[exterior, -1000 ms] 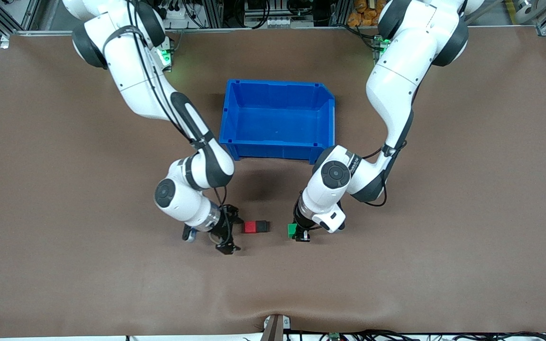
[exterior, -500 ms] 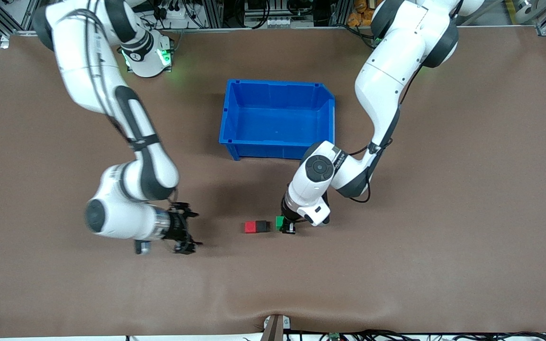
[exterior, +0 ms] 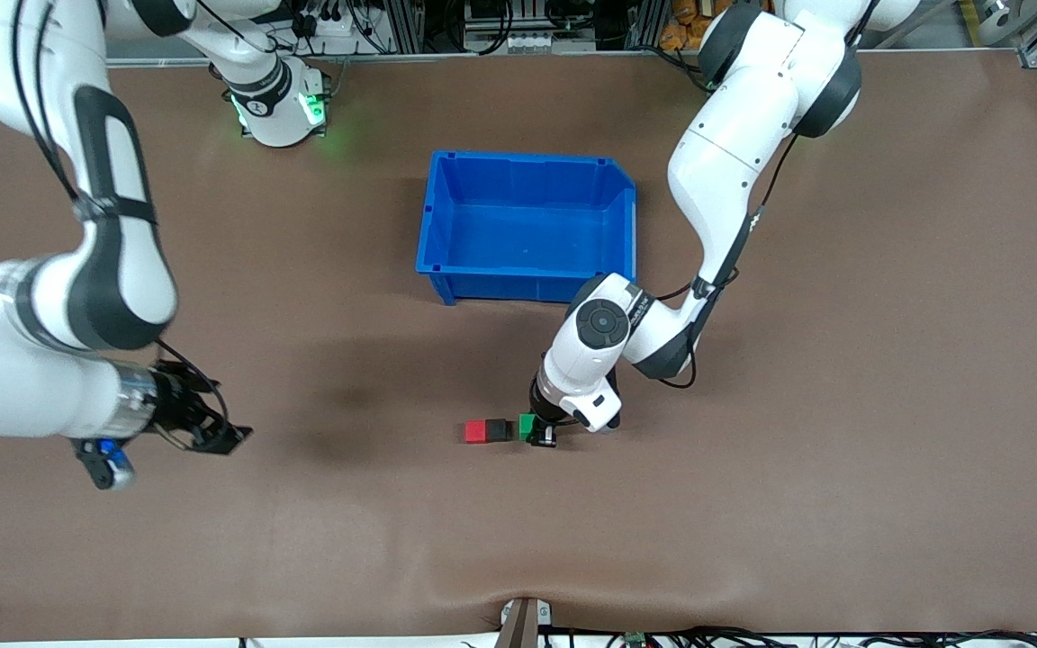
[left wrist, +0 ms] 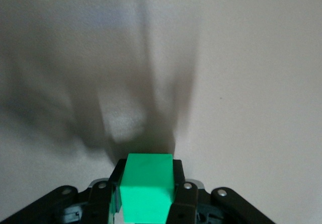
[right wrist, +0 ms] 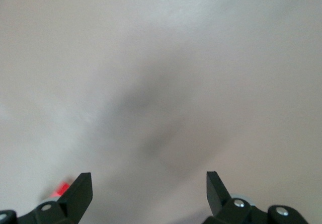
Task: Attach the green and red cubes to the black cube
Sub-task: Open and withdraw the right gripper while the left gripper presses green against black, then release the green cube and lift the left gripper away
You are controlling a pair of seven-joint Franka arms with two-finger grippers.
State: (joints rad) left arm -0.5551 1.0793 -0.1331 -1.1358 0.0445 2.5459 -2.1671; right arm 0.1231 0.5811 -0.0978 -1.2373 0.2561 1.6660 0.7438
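Note:
My left gripper should release the green cube against the black cube's free side [exterior: 516, 431], opposite the red cube.
A red cube [exterior: 476, 432] and the black cube [exterior: 499, 430] lie joined side by side on the brown table. My left gripper [exterior: 538, 432] is shut on a green cube [exterior: 527, 425] and holds it low, right next to the black cube's free side; I cannot tell if they touch. In the left wrist view the green cube [left wrist: 147, 186] fills the gap between the fingers [left wrist: 182, 194], and the black cube is hidden. My right gripper [exterior: 229, 434] is open and empty, raised over the table toward the right arm's end. The right wrist view shows its fingers [right wrist: 80, 186] wide apart.
An empty blue bin [exterior: 527, 229] stands on the table farther from the front camera than the cubes. A sliver of red [right wrist: 61, 188] shows at the edge of the right wrist view.
My right gripper has let go of the red and black pair and drawn away toward the right arm's end. My left gripper has carried the green cube up to the black cube.

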